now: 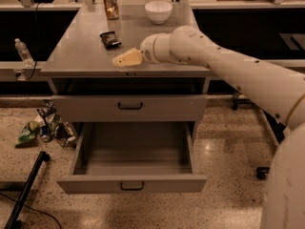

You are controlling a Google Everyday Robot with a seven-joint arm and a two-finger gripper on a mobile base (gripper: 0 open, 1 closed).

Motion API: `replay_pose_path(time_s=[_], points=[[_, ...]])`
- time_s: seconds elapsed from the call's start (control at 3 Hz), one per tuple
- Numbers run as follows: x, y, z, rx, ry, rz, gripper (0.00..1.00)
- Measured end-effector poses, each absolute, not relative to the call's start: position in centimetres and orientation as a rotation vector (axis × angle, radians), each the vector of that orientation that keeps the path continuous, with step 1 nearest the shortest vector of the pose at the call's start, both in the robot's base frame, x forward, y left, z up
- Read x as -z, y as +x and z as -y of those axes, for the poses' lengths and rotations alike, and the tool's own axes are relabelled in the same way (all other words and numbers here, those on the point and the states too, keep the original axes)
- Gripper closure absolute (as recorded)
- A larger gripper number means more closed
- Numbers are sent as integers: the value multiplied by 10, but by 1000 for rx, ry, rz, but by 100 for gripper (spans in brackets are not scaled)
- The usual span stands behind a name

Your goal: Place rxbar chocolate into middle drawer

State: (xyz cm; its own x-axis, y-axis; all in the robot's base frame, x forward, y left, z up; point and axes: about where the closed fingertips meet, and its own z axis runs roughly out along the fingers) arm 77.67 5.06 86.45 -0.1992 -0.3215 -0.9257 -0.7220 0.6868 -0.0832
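Note:
The robot's gripper should next move to the rxbar chocolate's near end (115, 43), toward the front edge of the table top, and close there.
The rxbar chocolate (110, 38), a small flat bar in a black wrapper, lies on the grey table top (76, 56), left of centre. My gripper (125, 59), with pale yellow fingers, hovers over the table top near its front edge, a little to the right of and nearer than the bar, apart from it. The middle drawer (131, 182) is pulled out wide open below, and its inside is bare. The like grey drawer front (129, 108) above it is shut.
An orange drink can (111, 4) and a white bowl (158, 12) stand at the back of the table top. A water bottle (22, 52) stands at the left. Bags and litter (42, 128) lie on the floor left of the cabinet. A black pole (26, 190) lies at lower left.

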Motion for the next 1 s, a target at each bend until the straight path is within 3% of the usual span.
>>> replay_pose_path(time_s=[1.0], points=[[-869, 844, -116, -444, -821, -1743, 0]])
